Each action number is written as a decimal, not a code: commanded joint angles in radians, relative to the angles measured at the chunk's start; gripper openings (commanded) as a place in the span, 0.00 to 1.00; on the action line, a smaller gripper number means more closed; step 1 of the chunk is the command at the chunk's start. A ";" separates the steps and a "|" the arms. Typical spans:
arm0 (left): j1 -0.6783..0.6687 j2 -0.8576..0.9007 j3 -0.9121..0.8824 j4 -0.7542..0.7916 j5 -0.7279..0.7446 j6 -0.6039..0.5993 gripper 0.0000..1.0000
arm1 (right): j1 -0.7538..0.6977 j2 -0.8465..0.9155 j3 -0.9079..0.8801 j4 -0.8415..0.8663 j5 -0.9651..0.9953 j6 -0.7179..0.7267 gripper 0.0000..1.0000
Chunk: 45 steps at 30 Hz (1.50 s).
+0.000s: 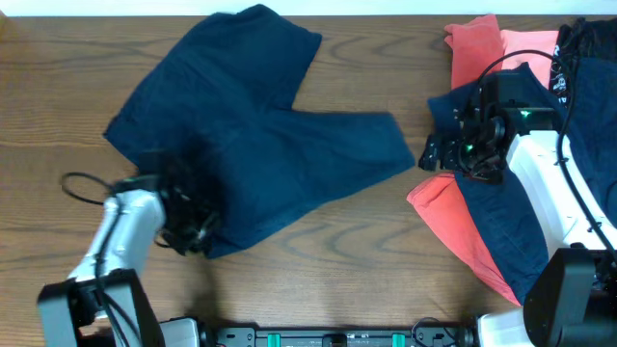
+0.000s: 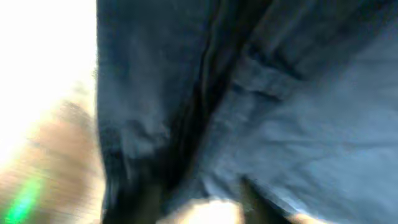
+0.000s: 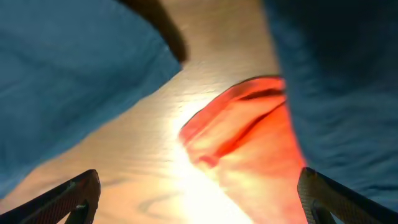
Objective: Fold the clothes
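Note:
The robot's right gripper needs to next go to the corner [image 1: 406, 162] [image 3: 169, 67] of the spread navy garment closest to the coral garment and close there.
A dark navy garment [image 1: 260, 145] lies spread on the wooden table. My left gripper [image 1: 193, 231] is at its lower left edge. The left wrist view is blurred and filled with this navy cloth [image 2: 298, 106], so the jaws' state is unclear. My right gripper [image 1: 431, 154] is open and empty, hovering between the navy garment's right tip and a pile of clothes. In the right wrist view the open fingers [image 3: 199, 199] frame bare table and a coral garment [image 3: 249, 130], with navy cloth [image 3: 68, 74] at the upper left.
The pile at the right holds a coral garment [image 1: 453, 217], another navy piece [image 1: 501, 222], a pink piece [image 1: 530, 43] and dark cloth [image 1: 583, 58] at the far right edge. The table's front edge carries the arm bases [image 1: 318, 337].

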 commanded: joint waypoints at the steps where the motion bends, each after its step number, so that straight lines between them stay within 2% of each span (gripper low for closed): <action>1: 0.032 0.000 0.019 -0.097 0.084 0.135 0.88 | 0.046 0.001 -0.008 -0.003 -0.121 0.005 0.99; 4: 0.020 0.000 0.005 -0.171 0.083 0.129 0.91 | 0.092 0.001 -0.023 0.023 -0.121 0.057 0.99; 6: 0.010 -0.001 -0.015 -0.168 0.093 0.102 0.91 | 0.123 0.001 -0.043 0.065 -0.117 0.090 1.00; 14: -0.039 -0.002 -0.129 0.000 0.097 -0.056 0.91 | 0.201 0.003 -0.163 0.298 -0.087 0.220 0.99; 18: -0.053 -0.002 -0.157 0.126 0.063 -0.079 0.89 | 0.204 0.003 -0.211 0.398 -0.084 0.222 0.98; 21: -0.053 -0.002 -0.158 0.204 -0.036 -0.087 0.81 | 0.204 0.003 -0.238 0.455 -0.082 0.233 0.96; 25: -0.053 -0.002 -0.158 0.232 -0.067 -0.101 0.53 | 0.204 0.003 -0.279 0.502 -0.051 0.304 0.92; 28: -0.053 -0.002 -0.158 0.217 -0.066 -0.101 0.27 | 0.205 0.010 -0.315 0.550 -0.050 0.339 0.89; 30: -0.053 -0.002 -0.158 0.193 -0.063 -0.101 0.22 | 0.205 0.022 -0.337 0.592 -0.051 0.357 0.88; 31: -0.053 -0.002 -0.158 0.177 -0.063 -0.101 0.15 | 0.205 0.031 -0.346 0.614 -0.050 0.365 0.86; 40: -0.053 -0.026 -0.158 0.081 -0.063 -0.043 0.14 | 0.241 0.195 -0.354 0.773 -0.124 0.417 0.73; 45: -0.053 -0.060 -0.158 0.088 -0.064 -0.035 0.15 | 0.245 0.206 -0.354 0.695 -0.109 0.431 0.80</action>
